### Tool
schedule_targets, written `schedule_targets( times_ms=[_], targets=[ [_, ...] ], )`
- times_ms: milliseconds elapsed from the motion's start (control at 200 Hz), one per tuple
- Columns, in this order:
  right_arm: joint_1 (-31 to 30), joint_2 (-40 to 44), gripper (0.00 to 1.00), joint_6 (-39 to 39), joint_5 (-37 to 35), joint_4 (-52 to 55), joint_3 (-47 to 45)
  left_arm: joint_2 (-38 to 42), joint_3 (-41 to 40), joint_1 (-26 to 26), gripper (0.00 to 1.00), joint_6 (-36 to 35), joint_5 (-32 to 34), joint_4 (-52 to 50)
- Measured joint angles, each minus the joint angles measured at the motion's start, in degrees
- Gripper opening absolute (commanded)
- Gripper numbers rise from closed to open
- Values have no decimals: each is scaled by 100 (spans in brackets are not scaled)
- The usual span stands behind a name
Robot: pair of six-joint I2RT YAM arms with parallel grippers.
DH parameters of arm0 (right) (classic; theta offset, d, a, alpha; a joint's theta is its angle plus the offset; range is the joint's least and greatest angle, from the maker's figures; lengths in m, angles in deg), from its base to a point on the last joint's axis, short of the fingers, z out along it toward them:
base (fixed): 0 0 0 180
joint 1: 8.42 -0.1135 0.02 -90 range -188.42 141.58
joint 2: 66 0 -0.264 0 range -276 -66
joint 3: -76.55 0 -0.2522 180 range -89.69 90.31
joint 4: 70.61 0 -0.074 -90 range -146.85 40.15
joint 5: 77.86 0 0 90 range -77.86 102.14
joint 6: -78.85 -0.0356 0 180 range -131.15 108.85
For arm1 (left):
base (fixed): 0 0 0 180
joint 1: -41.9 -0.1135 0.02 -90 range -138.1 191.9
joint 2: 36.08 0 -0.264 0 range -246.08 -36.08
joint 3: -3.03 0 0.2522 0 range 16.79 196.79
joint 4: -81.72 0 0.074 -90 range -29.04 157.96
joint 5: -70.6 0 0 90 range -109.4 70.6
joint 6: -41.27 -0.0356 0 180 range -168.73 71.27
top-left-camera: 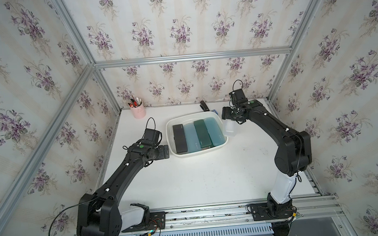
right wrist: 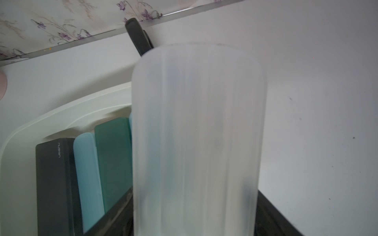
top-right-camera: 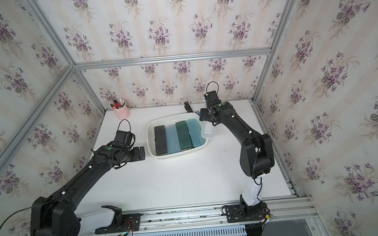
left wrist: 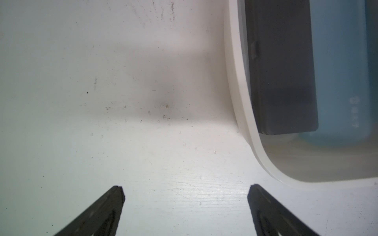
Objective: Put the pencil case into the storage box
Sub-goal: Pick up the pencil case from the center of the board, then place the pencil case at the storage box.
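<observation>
Next, my right gripper lets go of the frosted translucent pencil case so that it rests on the dark green pencil case (top-left-camera: 207, 134) (right wrist: 124, 167) in the storage box.
The white storage box (top-left-camera: 198, 153) (top-right-camera: 177, 155) sits mid-table in both top views. Several pencil cases lie side by side in it: a black one (top-left-camera: 180, 138), two light blue ones and a dark green one (top-left-camera: 201, 133). My right gripper (top-left-camera: 229, 120) (right wrist: 194, 224) is shut on a frosted translucent pencil case (top-left-camera: 229, 128) (top-right-camera: 208, 131) (right wrist: 198, 132), which it holds flat over the box's right rim. My left gripper (top-left-camera: 166, 152) (left wrist: 185, 192) stands open and empty just left of the box, over bare table. The left wrist view shows the box rim (left wrist: 243, 122) and the black case (left wrist: 282, 71).
A pink pen cup (top-left-camera: 138, 110) with pens stands at the back left corner. A black stapler-like object (top-left-camera: 204, 106) (right wrist: 139, 38) lies behind the box by the back wall. Aluminium frame posts and papered walls close in the table on three sides.
</observation>
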Motion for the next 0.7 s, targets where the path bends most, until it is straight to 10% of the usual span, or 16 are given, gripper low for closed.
schedule_targets(
  times_ms=[699],
  targets=[
    [-1285, -1971, 58, 505, -151, 608, 1515, 74, -57, 0, 100, 2, 35, -4]
  ],
)
